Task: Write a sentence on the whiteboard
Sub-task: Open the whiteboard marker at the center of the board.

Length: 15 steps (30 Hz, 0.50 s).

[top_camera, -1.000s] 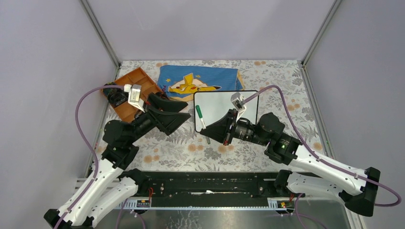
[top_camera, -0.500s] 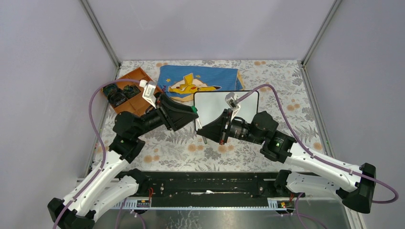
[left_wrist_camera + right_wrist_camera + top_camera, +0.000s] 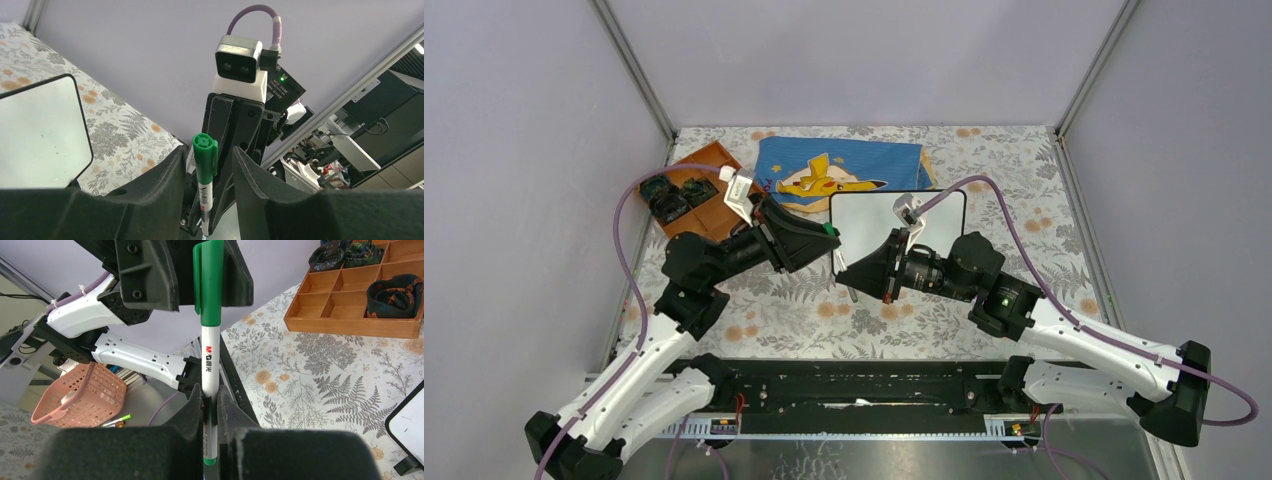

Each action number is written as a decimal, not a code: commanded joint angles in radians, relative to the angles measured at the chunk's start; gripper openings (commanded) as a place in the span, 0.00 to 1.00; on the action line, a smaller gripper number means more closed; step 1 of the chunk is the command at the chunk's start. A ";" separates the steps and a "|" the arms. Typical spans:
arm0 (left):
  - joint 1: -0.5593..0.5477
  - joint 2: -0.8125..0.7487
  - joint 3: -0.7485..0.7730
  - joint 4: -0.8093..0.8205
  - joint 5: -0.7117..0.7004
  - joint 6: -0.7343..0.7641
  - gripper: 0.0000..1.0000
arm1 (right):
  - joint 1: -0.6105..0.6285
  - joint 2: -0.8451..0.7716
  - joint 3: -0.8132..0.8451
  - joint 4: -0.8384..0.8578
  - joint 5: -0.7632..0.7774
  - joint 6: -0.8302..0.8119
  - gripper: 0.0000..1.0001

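The robot's right gripper pinches the marker near its tail, so the left gripper needs to hold the green cap while the right gripper takes the body of the marker nearer the cap (image 3: pixel 210 357).
The whiteboard (image 3: pixel 869 215) lies flat mid-table, its right part hidden under the right arm; the part that shows is blank and no sentence is visible on it (image 3: pixel 40 135). A green-capped white marker (image 3: pixel 836 250) is held up between the two arms. My right gripper (image 3: pixel 851 277) is shut on the marker's white barrel (image 3: pixel 210 355), near its tail end. My left gripper (image 3: pixel 824 237) faces it, jaws to either side of the green cap (image 3: pixel 205 150) with a gap on both sides. In the wrist views the left gripper (image 3: pixel 207 152) is open and the right gripper (image 3: pixel 210 396) pinches the barrel.
A blue Pikachu cloth (image 3: pixel 844 165) lies behind the board. A brown wooden compartment tray (image 3: pixel 709 180) with dark items stands at the back left. Floral table covering (image 3: pixel 804 315) spreads around. Metal enclosure posts rise at both back corners. A pink basket (image 3: pixel 75 395) sits off the table.
My left arm moved slightly right to the marker's cap, and its jaws narrowed around it. The right gripper shifted slightly left with the marker.
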 commanded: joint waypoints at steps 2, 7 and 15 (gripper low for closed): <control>-0.017 0.013 0.029 0.064 0.038 -0.008 0.44 | 0.011 0.000 0.050 0.027 0.001 -0.012 0.00; -0.025 0.015 0.029 0.058 0.042 -0.005 0.38 | 0.012 0.002 0.051 0.021 0.008 -0.017 0.00; -0.026 -0.002 0.029 0.047 0.012 0.009 0.18 | 0.012 -0.003 0.043 0.011 0.002 -0.023 0.00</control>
